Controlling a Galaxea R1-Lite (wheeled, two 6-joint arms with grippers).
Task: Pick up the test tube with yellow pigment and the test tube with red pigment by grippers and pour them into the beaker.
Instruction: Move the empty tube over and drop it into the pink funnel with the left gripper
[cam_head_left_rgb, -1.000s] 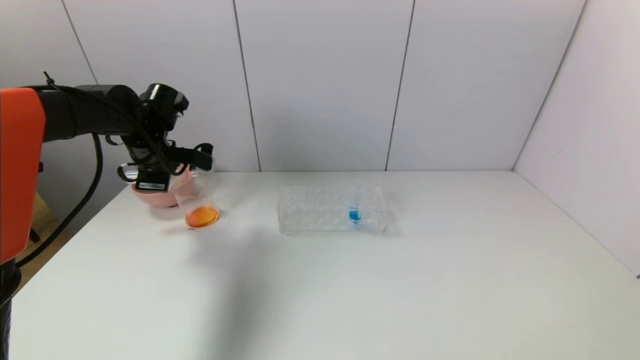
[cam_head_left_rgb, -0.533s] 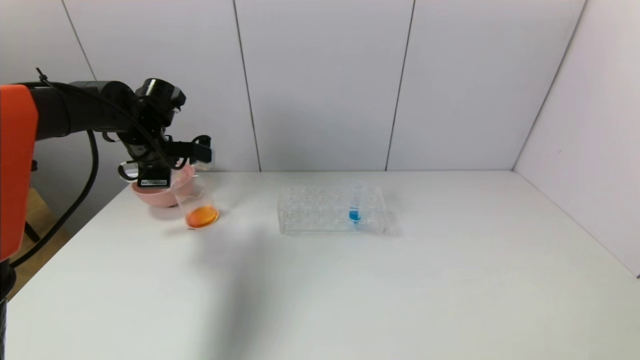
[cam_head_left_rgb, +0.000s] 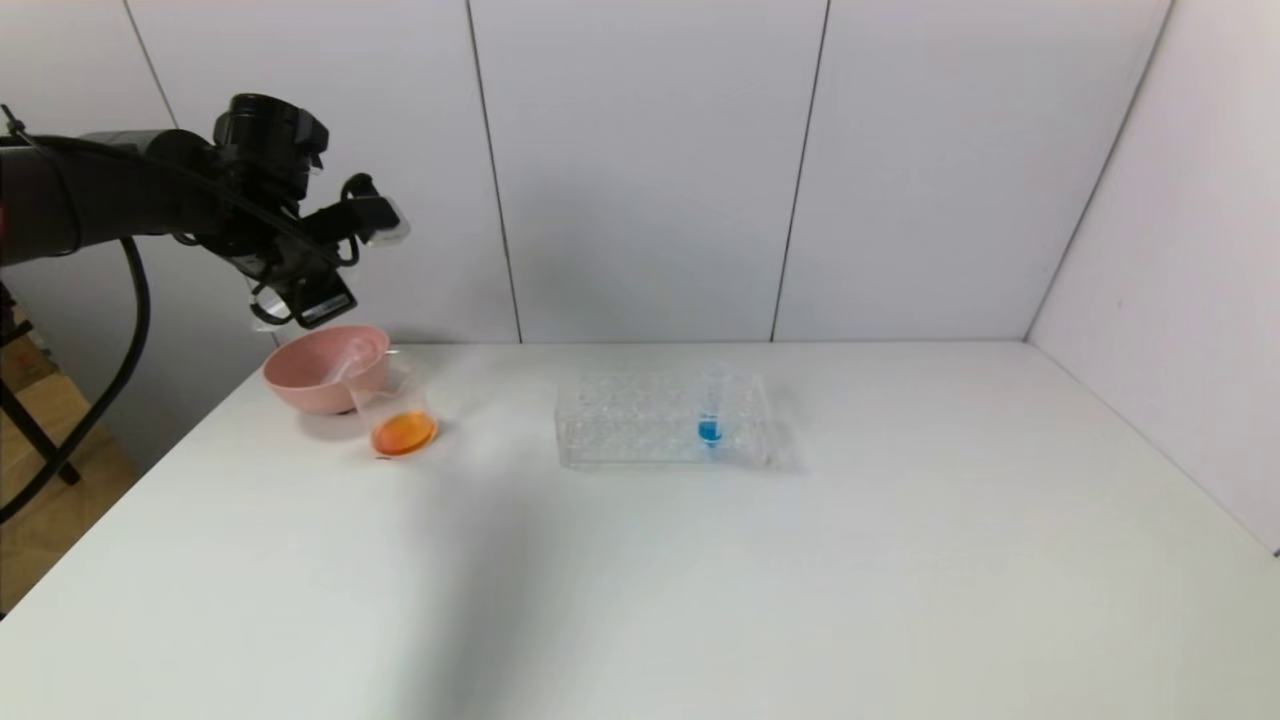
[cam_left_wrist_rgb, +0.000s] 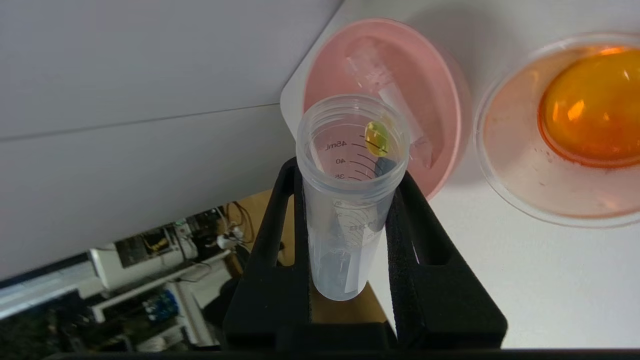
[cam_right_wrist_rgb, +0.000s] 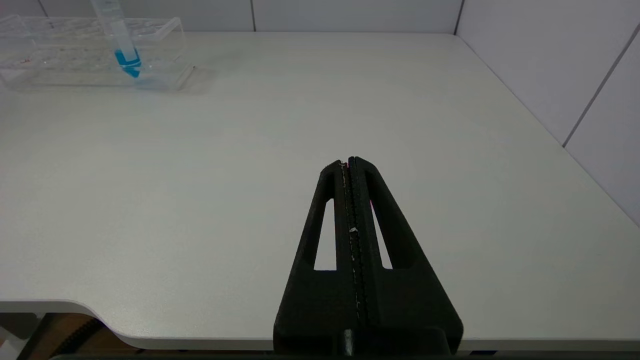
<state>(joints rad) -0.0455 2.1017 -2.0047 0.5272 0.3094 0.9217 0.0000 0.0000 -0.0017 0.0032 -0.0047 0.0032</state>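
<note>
My left gripper is going to release the test tube with yellow pigment in the pink bowl (cam_head_left_rgb: 325, 359) (cam_left_wrist_rgb: 358, 90), next to the clear tube. The test tube is still high above the bowl.
My left gripper (cam_head_left_rgb: 378, 222) hangs high above the pink bowl, shut on the test tube with yellow pigment (cam_left_wrist_rgb: 350, 200). The tube lies along the fingers with its mouth past the tips; only one yellow drop clings inside the rim. The beaker (cam_head_left_rgb: 400, 415) stands on the table to the right of the bowl, orange liquid (cam_left_wrist_rgb: 595, 105) in its bottom. A clear tube (cam_left_wrist_rgb: 385, 95) lies in the bowl with no liquid showing; no tube holding red pigment is in view. My right gripper (cam_right_wrist_rgb: 348, 161) is shut and empty, low over the table's near right side.
The pink bowl (cam_head_left_rgb: 305, 385) sits at the table's far left corner, its rim (cam_left_wrist_rgb: 450, 95) touching the beaker. A clear rack (cam_head_left_rgb: 640, 420) at mid-table holds a blue-liquid tube (cam_head_left_rgb: 710, 415). White walls close off the back and right.
My left arm has risen from the beaker's rim up and to the left, carrying the tube along. The beaker, bowl and rack have stayed put.
</note>
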